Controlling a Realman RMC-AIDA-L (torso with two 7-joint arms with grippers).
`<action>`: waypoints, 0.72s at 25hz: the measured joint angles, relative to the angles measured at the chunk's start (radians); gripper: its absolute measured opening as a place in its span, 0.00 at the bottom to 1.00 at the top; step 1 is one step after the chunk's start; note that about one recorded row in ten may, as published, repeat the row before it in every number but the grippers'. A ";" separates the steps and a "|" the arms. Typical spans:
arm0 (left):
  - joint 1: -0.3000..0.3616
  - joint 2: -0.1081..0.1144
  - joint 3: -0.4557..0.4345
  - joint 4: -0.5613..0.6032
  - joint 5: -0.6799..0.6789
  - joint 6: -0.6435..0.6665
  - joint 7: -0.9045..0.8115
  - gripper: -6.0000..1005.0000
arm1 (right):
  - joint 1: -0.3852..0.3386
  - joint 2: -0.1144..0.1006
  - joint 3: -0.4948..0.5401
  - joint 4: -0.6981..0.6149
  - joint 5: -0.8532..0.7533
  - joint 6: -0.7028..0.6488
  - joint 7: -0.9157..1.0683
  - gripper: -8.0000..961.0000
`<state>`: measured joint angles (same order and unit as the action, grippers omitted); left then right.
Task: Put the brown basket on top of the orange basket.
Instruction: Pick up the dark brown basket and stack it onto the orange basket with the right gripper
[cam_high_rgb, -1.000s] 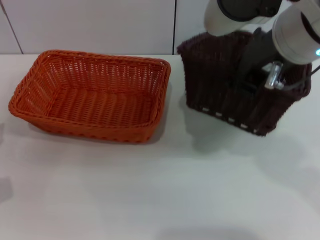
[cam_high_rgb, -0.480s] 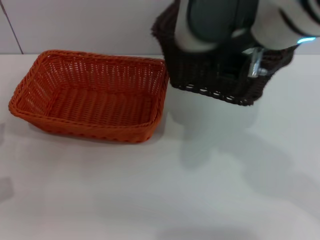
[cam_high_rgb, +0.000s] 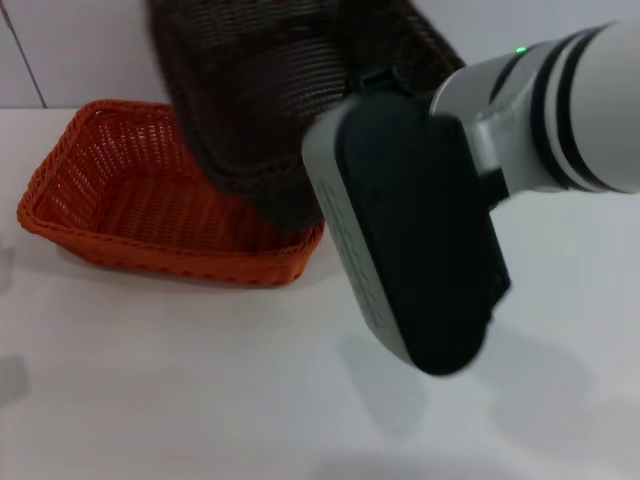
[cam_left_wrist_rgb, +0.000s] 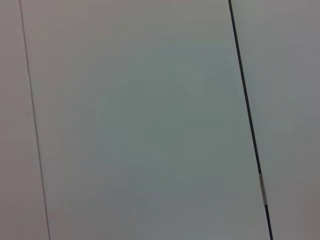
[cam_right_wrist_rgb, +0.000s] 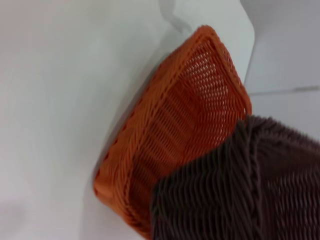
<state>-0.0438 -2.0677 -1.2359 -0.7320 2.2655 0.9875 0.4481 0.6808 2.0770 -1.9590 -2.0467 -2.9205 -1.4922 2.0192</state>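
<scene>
Next, my right gripper sets the brown basket, now hanging tilted in the air, down into the open middle of the orange basket (cam_high_rgb: 195, 168) (cam_right_wrist_rgb: 181, 134), tilted against the orange basket's rim.
The brown basket (cam_high_rgb: 260, 100) hangs tilted in the air over the right half of the orange basket (cam_high_rgb: 110, 190), which stands on the table at the back left. My right arm (cam_high_rgb: 420, 240) reaches across in front and carries the brown basket. Its gripper holds the basket's right side, with the fingers hidden behind the wrist. In the right wrist view the brown basket (cam_right_wrist_rgb: 240, 190) overlaps the near end of the orange basket (cam_right_wrist_rgb: 170, 130). My left gripper is out of view. The left wrist view shows only wall panels.
The white table (cam_high_rgb: 200, 380) stretches out in front of the baskets. A white panelled wall (cam_high_rgb: 80, 50) stands close behind the orange basket.
My right arm has lifted the brown basket off the table at the right and swung it up and to the left, until it is above the orange basket. The orange basket has not moved.
</scene>
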 joint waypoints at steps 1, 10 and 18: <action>0.001 0.000 0.000 0.000 0.000 -0.001 -0.006 0.79 | -0.027 -0.001 -0.005 -0.004 0.000 0.036 -0.055 0.24; -0.001 0.000 0.017 0.002 0.000 -0.006 -0.015 0.79 | -0.222 0.000 -0.026 0.013 0.006 0.290 -0.453 0.24; -0.004 -0.002 0.027 0.002 -0.001 -0.007 -0.015 0.79 | -0.252 -0.003 -0.012 0.089 0.004 0.439 -0.563 0.25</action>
<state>-0.0480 -2.0693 -1.2085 -0.7298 2.2644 0.9802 0.4326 0.4291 2.0743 -1.9714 -1.9577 -2.9164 -1.0535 1.4558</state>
